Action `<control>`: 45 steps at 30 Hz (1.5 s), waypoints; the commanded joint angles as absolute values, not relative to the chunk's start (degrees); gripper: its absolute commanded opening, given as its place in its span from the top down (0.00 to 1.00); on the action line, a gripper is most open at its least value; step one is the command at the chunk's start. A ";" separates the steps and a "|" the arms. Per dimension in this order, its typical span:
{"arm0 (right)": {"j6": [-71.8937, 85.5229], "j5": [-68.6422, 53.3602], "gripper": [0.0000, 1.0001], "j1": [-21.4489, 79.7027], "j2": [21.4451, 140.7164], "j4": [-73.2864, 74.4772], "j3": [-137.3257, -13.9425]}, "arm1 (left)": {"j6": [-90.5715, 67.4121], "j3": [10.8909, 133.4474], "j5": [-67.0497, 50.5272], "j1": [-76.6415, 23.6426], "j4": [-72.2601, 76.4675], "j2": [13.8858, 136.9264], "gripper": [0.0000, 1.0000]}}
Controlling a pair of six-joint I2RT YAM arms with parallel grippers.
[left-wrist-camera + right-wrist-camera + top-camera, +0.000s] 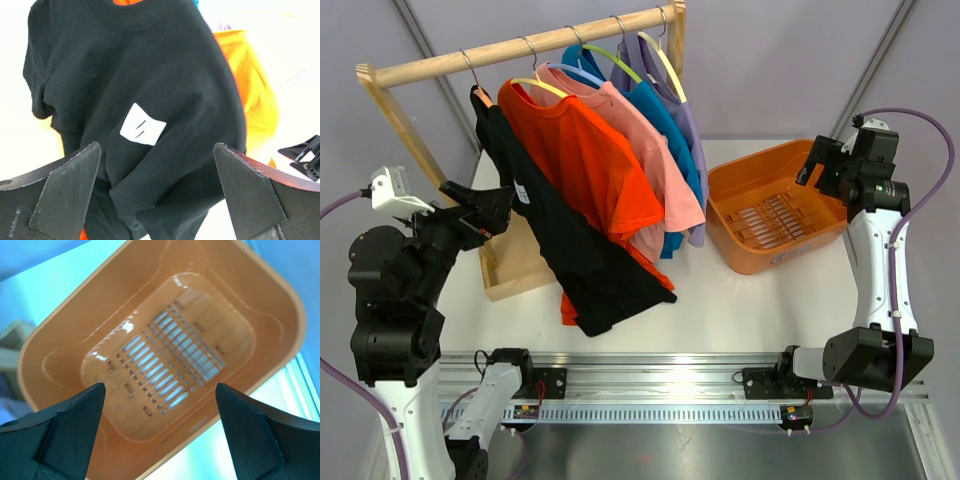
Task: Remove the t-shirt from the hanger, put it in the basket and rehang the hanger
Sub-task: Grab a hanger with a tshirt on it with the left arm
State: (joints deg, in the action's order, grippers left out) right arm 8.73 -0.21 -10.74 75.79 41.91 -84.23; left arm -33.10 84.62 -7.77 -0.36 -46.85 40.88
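Next, my left gripper goes to the orange hanger's arm (486, 101), just below its metal hook inside the black t-shirt's neck, and closes there.
A black t-shirt (570, 245) with a small white label hangs on the nearest hanger (480, 92) of the wooden rack (520, 45); its hem drapes onto the table. It fills the left wrist view (150, 100). My left gripper (492, 212) is open just left of the shirt, its fingers (65, 185) spread wide with the cloth in front of them, not touching. My right gripper (812, 165) is open and empty, held above the orange basket (740, 185).
Orange (590, 160), pink (650, 160), blue (670, 130) and lilac (688, 120) shirts hang behind the black one. The rack's wooden base (515, 270) lies on the table. The empty basket shows in the right wrist view (75, 330).
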 commanded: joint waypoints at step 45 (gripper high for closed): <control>-17.49 -22.85 0.01 -0.35 75.85 44.65 -85.61 | -28.92 122.35 9.93 -3.96 -52.65 82.71 0.64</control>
